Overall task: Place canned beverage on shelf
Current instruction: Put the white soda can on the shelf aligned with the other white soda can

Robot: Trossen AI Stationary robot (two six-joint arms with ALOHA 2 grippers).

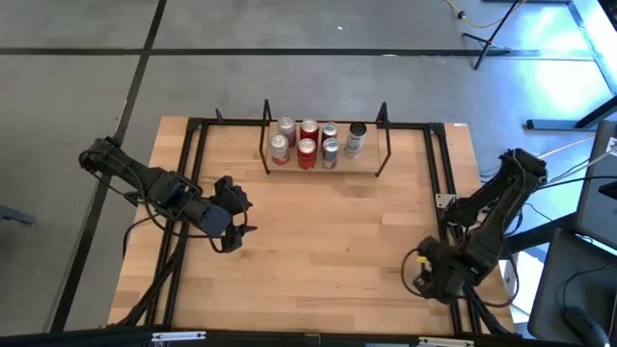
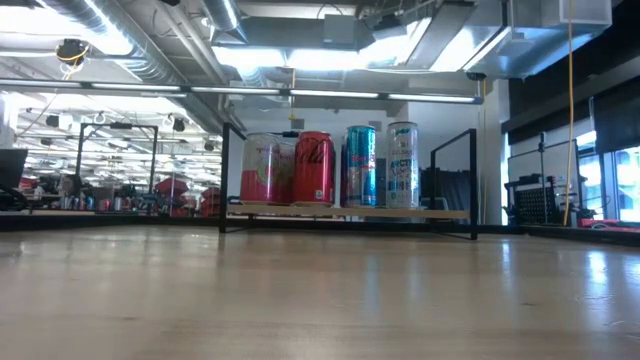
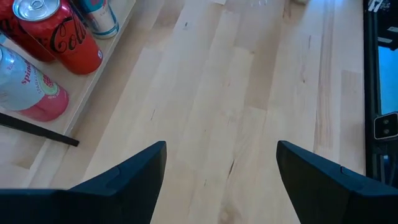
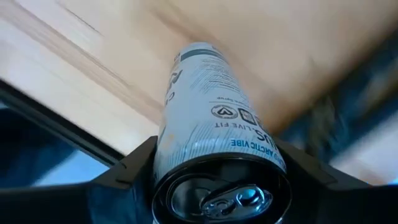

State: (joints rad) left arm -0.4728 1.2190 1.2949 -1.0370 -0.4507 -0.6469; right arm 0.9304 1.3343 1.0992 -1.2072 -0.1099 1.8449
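Next, my right gripper sets the white can down on the bare wood (image 1: 367, 230) that is in front of the black-topped can belonging to the shelf.
The shelf (image 1: 371, 164), a low light-wood board with black rod frames at both ends, stands at the table's far middle and carries several upright cans (image 1: 308, 143). The low view shows them in a row (image 2: 315, 168). A white can with grey print (image 4: 205, 106) is between the fingers of my right gripper (image 1: 429, 280) at the table's near right corner; the arm hides it in the high view. My left gripper (image 1: 238, 231) hangs open over bare wood left of centre, tilted toward the table's middle, nothing between its fingers (image 3: 221, 149). My right gripper has the white can pinched between its two fingers (image 4: 124, 174), one on each side of the wall just below the top rim (image 4: 165, 155). The fingers come from above and point down. Whether the can's lower end (image 4: 199, 53) rests on the wood I cannot tell.
Black rails (image 1: 448, 183) run along the tabletop's right and left sides, and the white can is close to the right one (image 4: 68, 124). A wide stretch of bare wood (image 1: 328, 231) lies between both grippers and the shelf. A red can (image 3: 62, 37) and a pink one (image 3: 31, 87) stand at the shelf's left end.
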